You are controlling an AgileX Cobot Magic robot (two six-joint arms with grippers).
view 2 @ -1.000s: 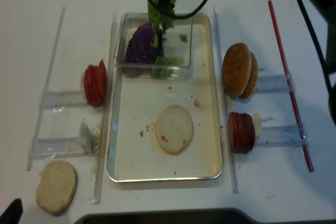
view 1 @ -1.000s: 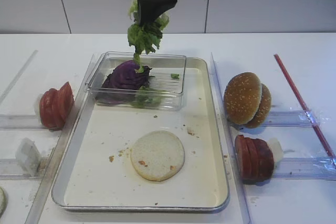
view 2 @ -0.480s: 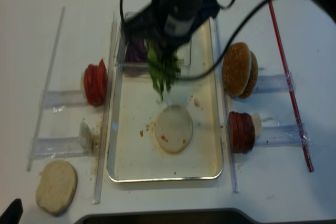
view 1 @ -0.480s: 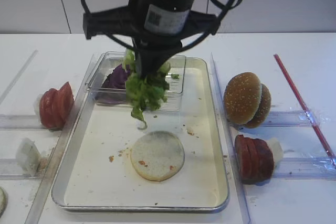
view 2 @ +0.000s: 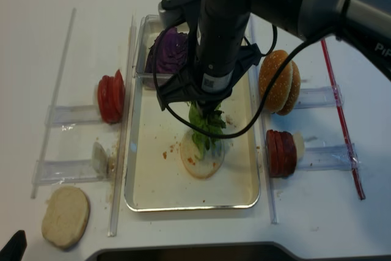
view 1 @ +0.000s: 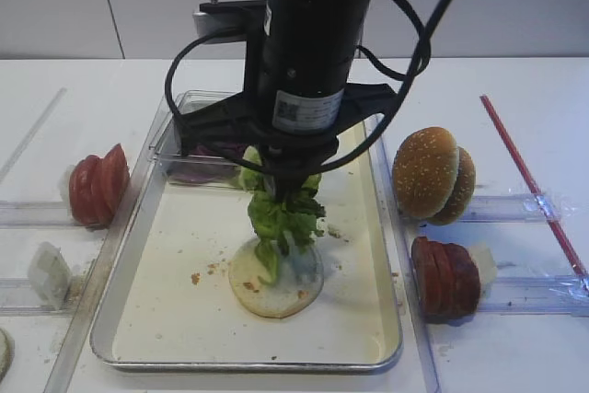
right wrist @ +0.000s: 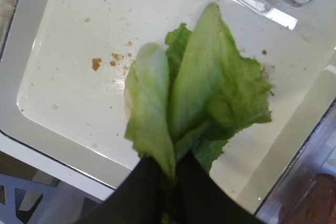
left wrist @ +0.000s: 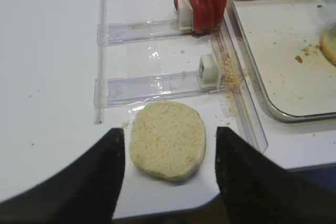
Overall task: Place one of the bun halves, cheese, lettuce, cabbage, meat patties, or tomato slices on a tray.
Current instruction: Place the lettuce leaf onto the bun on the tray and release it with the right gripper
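Note:
My right gripper has the green lettuce, now hanging over the bun half, to place. Next, I let go of it on top of the flat pale bun half in the tray (view 2: pixel 203 146).
My right gripper (view 1: pixel 284 179) is shut on a bunch of green lettuce (view 1: pixel 281 218), holding it by the stem end (right wrist: pixel 173 174). The leaves (right wrist: pixel 199 98) hang over the flat pale bun half (view 1: pixel 296 290) lying in the tray (view 1: pixel 166 292); whether they touch it I cannot tell. My left gripper (left wrist: pixel 169 132) is open, held well above the table, short of another pale bun half (left wrist: pixel 168 140). Purple cabbage (view 2: pixel 168 50) lies at the tray's far end. Tomato slices (view 1: pixel 97 186) stand left; sesame bun halves (view 1: pixel 431 174) and meat patties (view 1: pixel 444 278) stand right. Cheese is out of view.
A small clear plastic box (view 1: pixel 175 149) at the tray's far end holds the cabbage. Clear plastic rails (left wrist: pixel 152 85) run along both sides of the tray, one with a white block (view 1: pixel 46 273). A red stick (view 1: pixel 529 181) lies at the far right.
My right gripper has come down and forward from above the clear box, carrying the lettuce to just over the flat bun half in the tray.

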